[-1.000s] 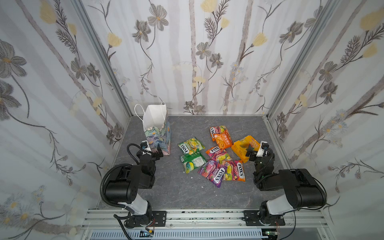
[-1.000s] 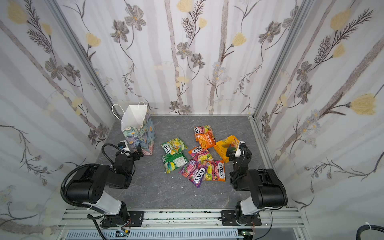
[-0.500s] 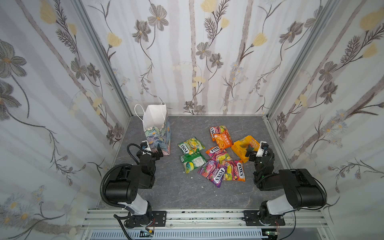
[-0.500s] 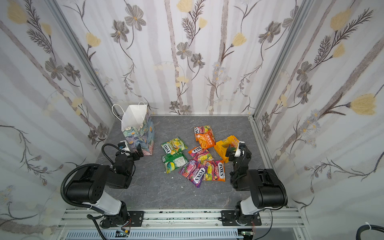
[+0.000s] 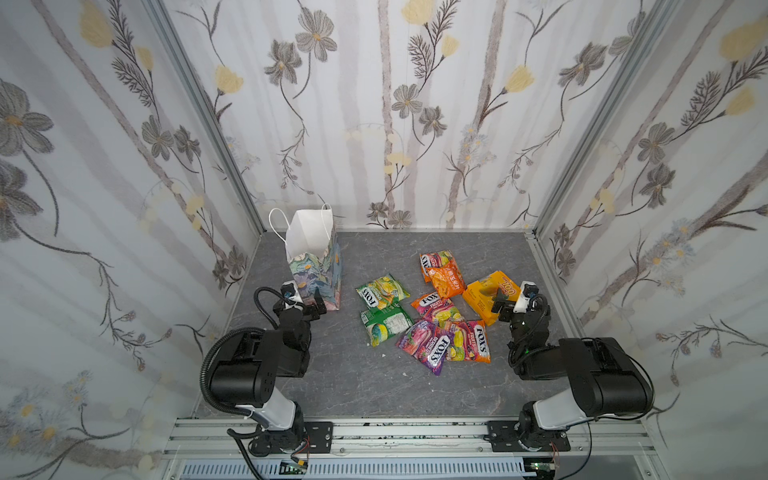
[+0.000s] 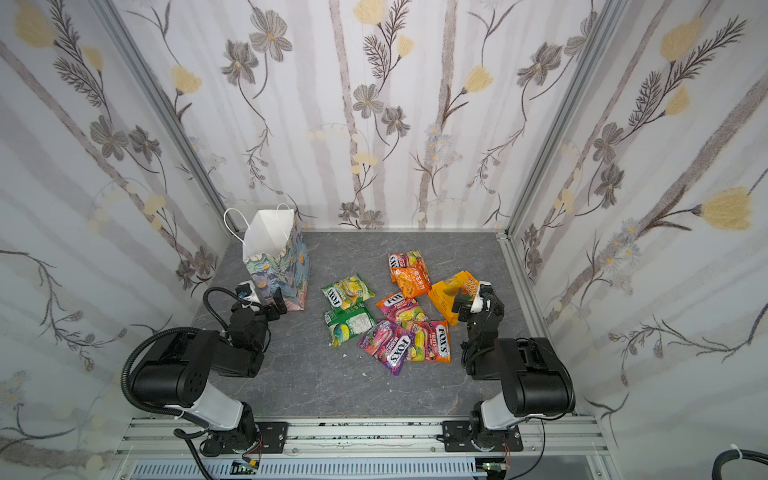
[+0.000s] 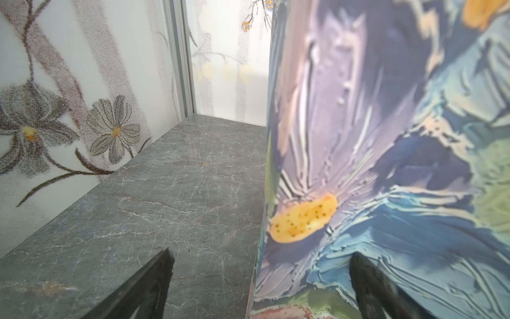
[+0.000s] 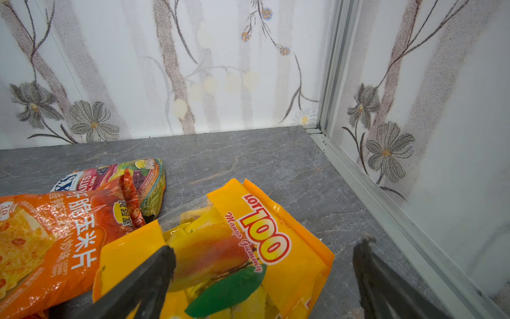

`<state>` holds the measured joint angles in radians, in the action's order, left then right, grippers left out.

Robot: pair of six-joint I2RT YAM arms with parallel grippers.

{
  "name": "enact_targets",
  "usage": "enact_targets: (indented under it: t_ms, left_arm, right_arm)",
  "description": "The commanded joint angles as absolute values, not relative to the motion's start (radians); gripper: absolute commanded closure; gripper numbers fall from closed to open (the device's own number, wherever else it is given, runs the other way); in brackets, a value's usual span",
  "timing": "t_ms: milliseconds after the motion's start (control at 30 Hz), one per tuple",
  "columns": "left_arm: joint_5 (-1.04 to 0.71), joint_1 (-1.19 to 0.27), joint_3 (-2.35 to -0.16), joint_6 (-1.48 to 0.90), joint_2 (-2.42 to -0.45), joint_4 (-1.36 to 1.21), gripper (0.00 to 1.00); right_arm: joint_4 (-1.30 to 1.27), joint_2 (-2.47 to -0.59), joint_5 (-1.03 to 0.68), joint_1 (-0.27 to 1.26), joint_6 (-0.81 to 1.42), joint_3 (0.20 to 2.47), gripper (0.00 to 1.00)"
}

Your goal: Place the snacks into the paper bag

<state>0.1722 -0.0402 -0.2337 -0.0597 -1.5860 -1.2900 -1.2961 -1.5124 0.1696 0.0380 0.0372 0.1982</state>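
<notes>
Next, I close my left gripper on the white handle of the paper bag (image 5: 287, 244), the one on the side away from the snacks.
The paper bag (image 5: 312, 253) (image 6: 277, 255) stands upright at the back left, its white inside showing over a painted floral front. The snacks lie in a loose heap mid-table: a green FOX'S pouch (image 5: 380, 291), a purple one (image 5: 426, 345), an orange chip pouch (image 5: 446, 278) and a yellow-orange mango gummy pack (image 5: 482, 297) (image 8: 248, 248). My left gripper (image 5: 305, 307) (image 7: 262, 256) is open, low against the bag's (image 7: 386, 165) near corner, touching nothing. My right gripper (image 5: 513, 305) (image 8: 266, 248) is open, straddling the gummy pack's right edge.
Floral walls close in the grey marble table (image 5: 374, 386) on three sides. A metal rail (image 8: 386, 210) runs along the right wall close to my right gripper. The left wall (image 7: 69, 110) is a short way from the bag.
</notes>
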Motion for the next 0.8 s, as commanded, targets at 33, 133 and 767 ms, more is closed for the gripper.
enact_targets:
  t_ms: [33,133,767]
  left_arm:
    - [0.235,-0.039,-0.239,-0.083,-1.556,-1.319,0.00]
    - [0.269,-0.040,-0.224,-0.093,-1.453,-1.256,0.00]
    - [0.333,-0.038,-1.021,-0.376,-0.827,0.235,0.00]
  right_arm:
    - [-1.191,-1.486,0.079,0.033,0.025,0.249,0.00]
    - [-1.159,-1.447,0.098,0.031,0.027,0.257,0.00]
    - [-0.376,-1.234,-0.020,0.292,0.017,0.787,0.00]
